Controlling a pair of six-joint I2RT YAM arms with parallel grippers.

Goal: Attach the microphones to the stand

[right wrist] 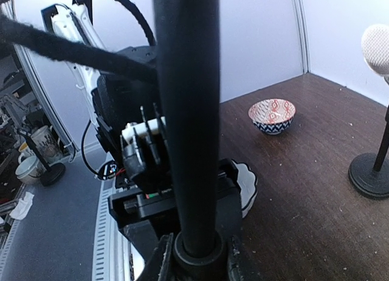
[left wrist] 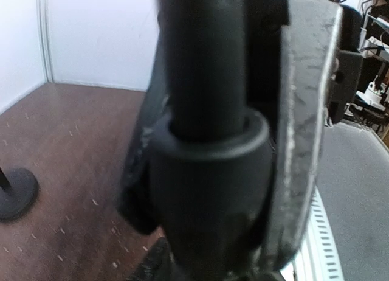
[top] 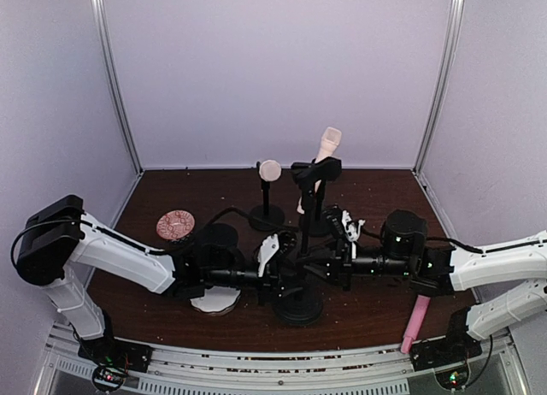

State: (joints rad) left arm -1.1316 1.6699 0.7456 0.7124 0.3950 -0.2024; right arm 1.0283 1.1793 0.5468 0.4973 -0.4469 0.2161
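The stand's pole rises high above its collar, so the robot's left gripper will retake and steady the collar (left wrist: 209, 177) before the right gripper pushes the pole down.
A black stand (top: 301, 303) rises at the table's front middle, and both grippers are at its pole. My left gripper (top: 286, 271) (left wrist: 209, 190) has its fingers (left wrist: 304, 141) close on either side of the stand's collar (left wrist: 209, 171); contact is unclear. From the other side my right gripper (top: 329, 267) (right wrist: 197, 256) is shut on that collar (right wrist: 196, 253). One cream microphone (top: 326, 147) sits tilted in the clip of a back stand (top: 316, 168). Another cream microphone (top: 270, 170) (right wrist: 377, 47) is on the back-left stand (top: 267, 215). The pink microphone (top: 416, 322) lies at the front right.
A patterned bowl (top: 176, 224) (right wrist: 271, 115) stands at the left. A white scalloped dish (top: 215, 301) (right wrist: 246, 187) lies under the left arm beside the front stand's base. White walls close in the table's back and sides; a metal rail (top: 256, 361) runs along the front edge.
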